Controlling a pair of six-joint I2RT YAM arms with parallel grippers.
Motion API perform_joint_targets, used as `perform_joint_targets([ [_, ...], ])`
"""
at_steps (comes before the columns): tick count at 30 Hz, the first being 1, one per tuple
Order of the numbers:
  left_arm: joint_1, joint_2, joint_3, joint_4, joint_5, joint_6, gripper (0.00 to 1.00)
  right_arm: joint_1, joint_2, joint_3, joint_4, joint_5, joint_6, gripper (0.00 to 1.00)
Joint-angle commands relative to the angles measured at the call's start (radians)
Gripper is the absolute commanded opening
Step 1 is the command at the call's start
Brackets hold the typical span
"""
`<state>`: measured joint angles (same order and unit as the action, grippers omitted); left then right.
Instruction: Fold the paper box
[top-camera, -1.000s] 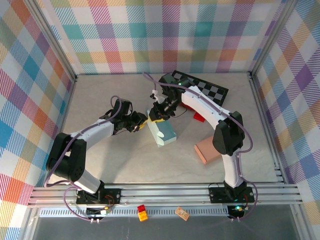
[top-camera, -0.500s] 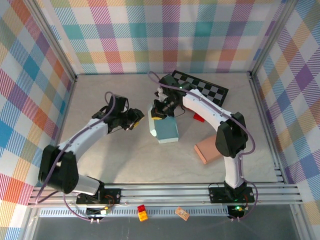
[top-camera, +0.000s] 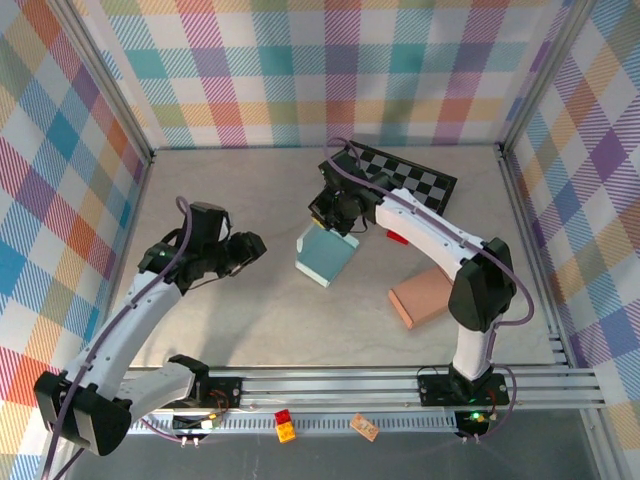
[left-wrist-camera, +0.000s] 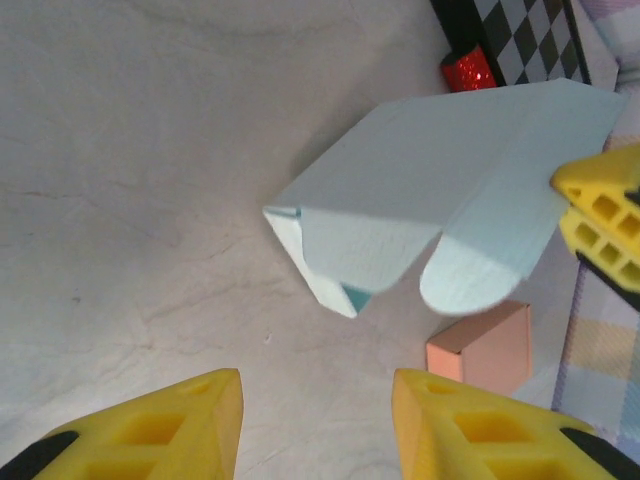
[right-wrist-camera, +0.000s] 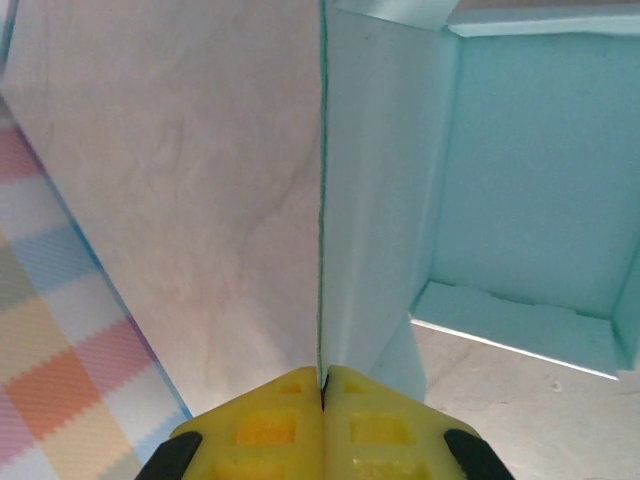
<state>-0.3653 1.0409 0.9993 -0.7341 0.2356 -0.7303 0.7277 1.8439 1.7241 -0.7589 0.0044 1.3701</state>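
Note:
The paper box sits crooked with my right gripper on one edge. My left gripper needs to steady the box while my right gripper takes the rounded flap (left-wrist-camera: 482, 262).
The light blue paper box (top-camera: 326, 256) lies mid-table, partly folded and tilted, its open inside (right-wrist-camera: 520, 170) facing the right wrist camera. My right gripper (top-camera: 331, 213) is at the box's far end, shut on the thin edge of one wall (right-wrist-camera: 322, 300). In the left wrist view the box (left-wrist-camera: 420, 200) shows a rounded flap (left-wrist-camera: 480, 270) hanging loose, with the right gripper's yellow fingers (left-wrist-camera: 600, 215) at its edge. My left gripper (top-camera: 250, 247) is well left of the box, apart from it. Its fingers (left-wrist-camera: 160, 430) are open over bare table.
A black-and-white checkerboard (top-camera: 410, 180) lies behind the box, with a small red item (top-camera: 397, 237) by it. A pink box (top-camera: 420, 297) sits to the right. Small bricks (top-camera: 285, 425) lie in front of the near rail. Plaid walls enclose the table.
The left gripper has let go, opened and drawn back leftward from the box. The right gripper has shut on the box's wall and shifted it toward the back, turning it.

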Motion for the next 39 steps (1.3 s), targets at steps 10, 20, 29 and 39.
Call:
perform_joint_targets([
  [10, -0.012, 0.004, -0.036, 0.012, 0.110, 0.293, 0.45, 0.026, 0.250, 0.488, -0.539, 0.212, 0.418, 0.00],
  [20, -0.142, 0.167, 0.012, 0.136, -0.014, 0.555, 0.47, 0.024, 0.266, 0.475, -0.520, 0.207, 0.413, 0.00],
  [29, -0.226, 0.270, 0.064, 0.186, -0.159, 0.621, 0.51, 0.017, 0.279, 0.482, -0.522, 0.187, 0.388, 0.00],
  [39, -0.268, 0.481, 0.224, 0.090, -0.275, 0.676, 0.51, 0.007, 0.277, 0.483, -0.511, 0.170, 0.364, 0.00],
])
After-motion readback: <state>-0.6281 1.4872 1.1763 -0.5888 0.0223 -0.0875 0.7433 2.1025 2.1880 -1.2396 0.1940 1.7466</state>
